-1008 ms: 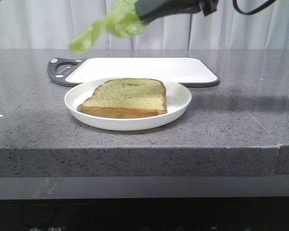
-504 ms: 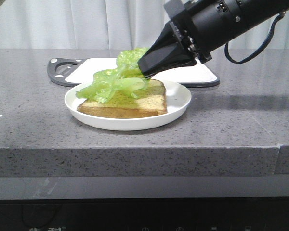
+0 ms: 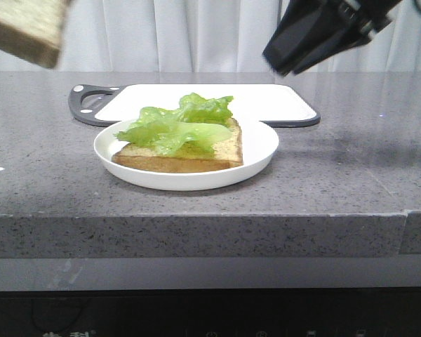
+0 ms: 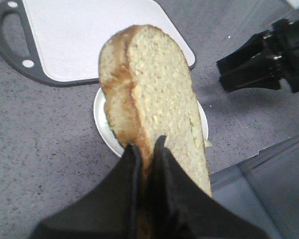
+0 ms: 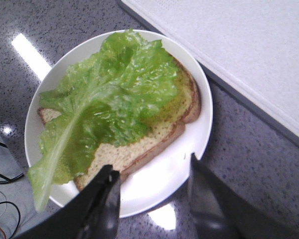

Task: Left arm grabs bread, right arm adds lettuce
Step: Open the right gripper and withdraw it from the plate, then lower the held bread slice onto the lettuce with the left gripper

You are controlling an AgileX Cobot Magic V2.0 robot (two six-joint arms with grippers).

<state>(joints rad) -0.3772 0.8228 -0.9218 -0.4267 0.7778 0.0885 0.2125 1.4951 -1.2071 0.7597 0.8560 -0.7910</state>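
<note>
Next, my left gripper lets go of the bread on top of the lettuce (image 3: 178, 109), over the thinner slice on the white plate.
My left gripper (image 4: 145, 147) is shut on the bread (image 4: 149, 89), a thick slice with a brown crust, held high above the plate. The bread shows at the top left of the front view (image 3: 24, 29); the left gripper itself is out of that view. The lettuce (image 3: 177, 125) lies spread on a thinner slice (image 3: 196, 156) on the white plate (image 3: 261, 149). My right gripper (image 3: 284, 67) is open and empty, raised above and right of the plate. In the right wrist view its jaws (image 5: 152, 167) hang apart over the plate rim (image 5: 154, 191), near the lettuce (image 5: 109, 94).
A white cutting board with a dark grey handle (image 3: 266, 102) lies just behind the plate; it also shows in the left wrist view (image 4: 79, 35) and the right wrist view (image 5: 249, 45). The grey stone counter's front edge (image 3: 210, 217) runs close before the plate.
My right gripper lowered the lettuce onto the slice on the plate, let go, and rose up and to the right. The bread held by my left gripper has come into the front view's top left.
</note>
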